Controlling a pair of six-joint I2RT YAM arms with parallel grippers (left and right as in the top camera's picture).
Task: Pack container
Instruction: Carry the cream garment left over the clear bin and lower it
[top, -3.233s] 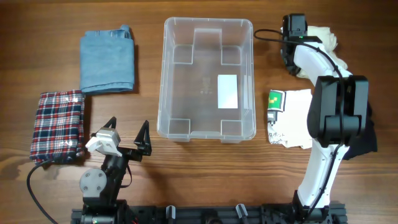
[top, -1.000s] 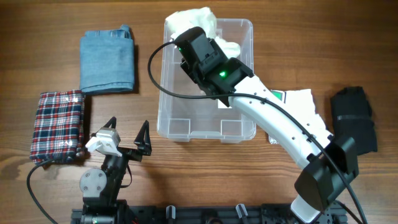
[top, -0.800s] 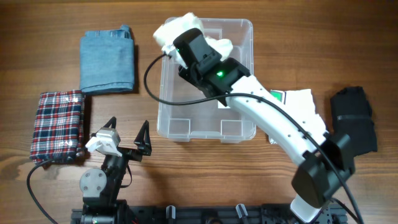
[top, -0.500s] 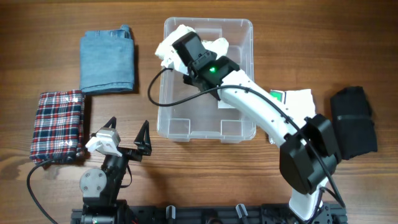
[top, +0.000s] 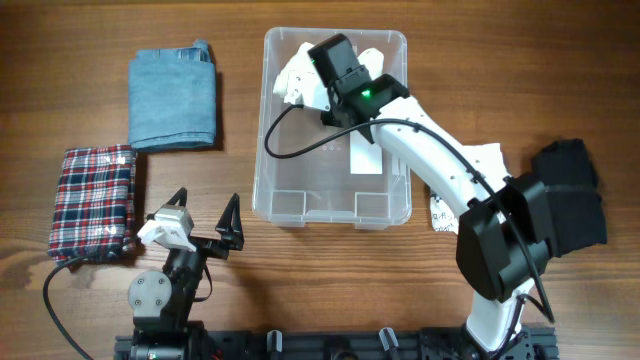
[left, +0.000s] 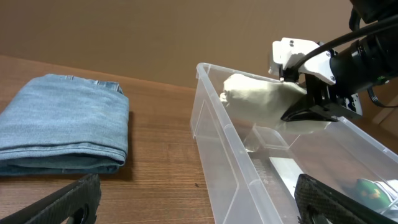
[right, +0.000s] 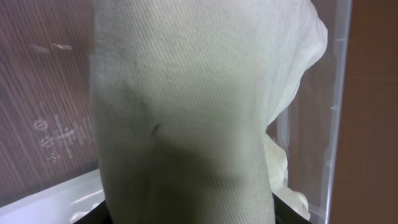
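My right gripper is to set the cream cloth down inside the container, as it bunches at the container's far end, and then push the cloth's near edge (top: 313, 101) toward that end with closed fingers.
The container (top: 262, 150) is a clear plastic bin in the middle of the table, with a white label on its base. My right gripper (top: 318, 88) hangs over the bin's far end, shut on a cream cloth (top: 298, 76) that bunches above the bin's far left corner. In the left wrist view the cream cloth (left: 261, 102) sits just above the container rim (left: 214, 106). The right wrist view is filled by the cream cloth (right: 186, 112), which runs down between the jaws. My left gripper (top: 205, 232) rests open near the table's front, left of the bin, with nothing in it.
Folded blue jeans (top: 173, 98) lie at the back left, and a red plaid cloth (top: 93, 200) lies in front of them. A black garment (top: 570, 190) sits at the right edge. A folded white shirt with a green print (top: 462, 170) lies right of the bin.
The right arm carried the cream cloth from the table's right side across to the bin's far left rim, then drew back rightward over the bin's far end. The left arm stayed still.
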